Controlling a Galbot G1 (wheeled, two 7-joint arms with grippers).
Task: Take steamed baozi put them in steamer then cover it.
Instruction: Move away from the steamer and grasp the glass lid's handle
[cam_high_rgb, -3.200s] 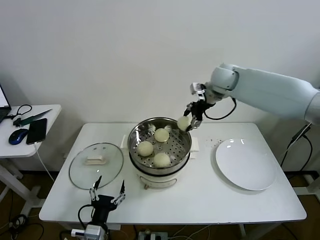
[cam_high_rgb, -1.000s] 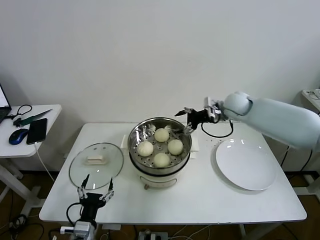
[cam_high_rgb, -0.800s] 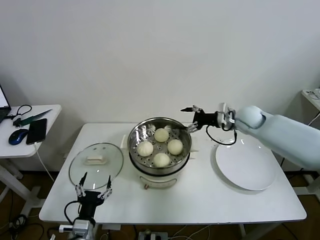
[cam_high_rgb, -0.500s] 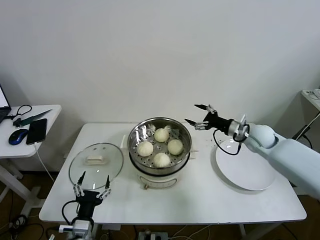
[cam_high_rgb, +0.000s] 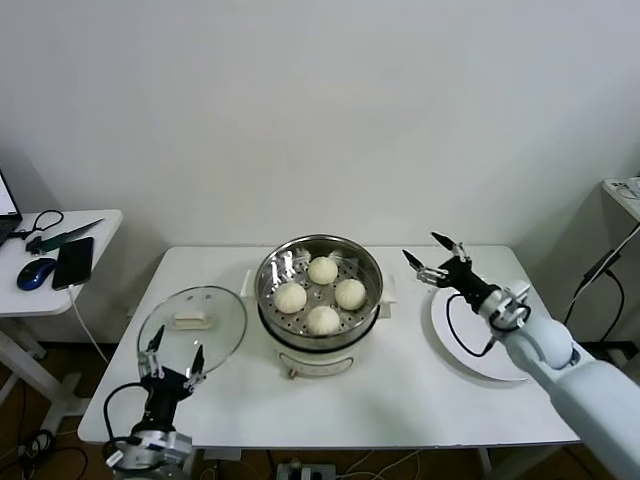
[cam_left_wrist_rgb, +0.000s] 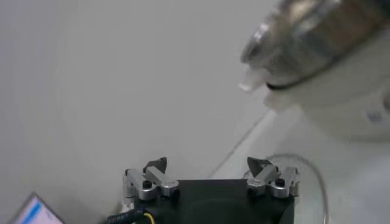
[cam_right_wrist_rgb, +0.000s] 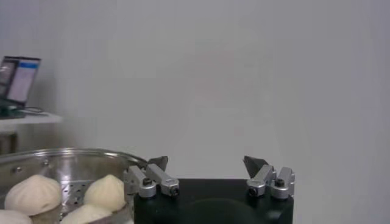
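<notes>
The baozi already sit in the steamer. So my left gripper needs to close on the middle of the cream handle (cam_high_rgb: 192, 319) of the glass lid.
The steamer (cam_high_rgb: 270, 285), a shiny steel basket on a cream-white pot base, stands mid-table. Several cream-white baozi (cam_high_rgb: 322, 270) lie inside it, apart from each other. The cover (cam_high_rgb: 222, 340), a clear glass lid with a cream handle (cam_high_rgb: 190, 319), lies flat on the table left of the steamer. My left gripper (cam_high_rgb: 172, 352) is open and empty over the lid's near edge. My right gripper (cam_high_rgb: 435, 255) is open and empty, right of the steamer. The right wrist view shows the steamer rim (cam_right_wrist_rgb: 61, 156), baozi (cam_right_wrist_rgb: 33, 193) and the open right gripper (cam_right_wrist_rgb: 206, 163). The left wrist view shows the steamer (cam_left_wrist_rgb: 317, 42) beyond the open left gripper (cam_left_wrist_rgb: 207, 165).
A flat white plate (cam_high_rgb: 500, 345) lies at the right of the table, under my right forearm. A side table (cam_high_rgb: 40, 275) at far left holds a mouse (cam_high_rgb: 36, 271), a phone (cam_high_rgb: 74, 260) and cables. A wall stands close behind the table.
My right gripper let a baozi go into the steamer and drew back right to above the plate's edge. My left gripper moved left and forward to the lid's near edge.
</notes>
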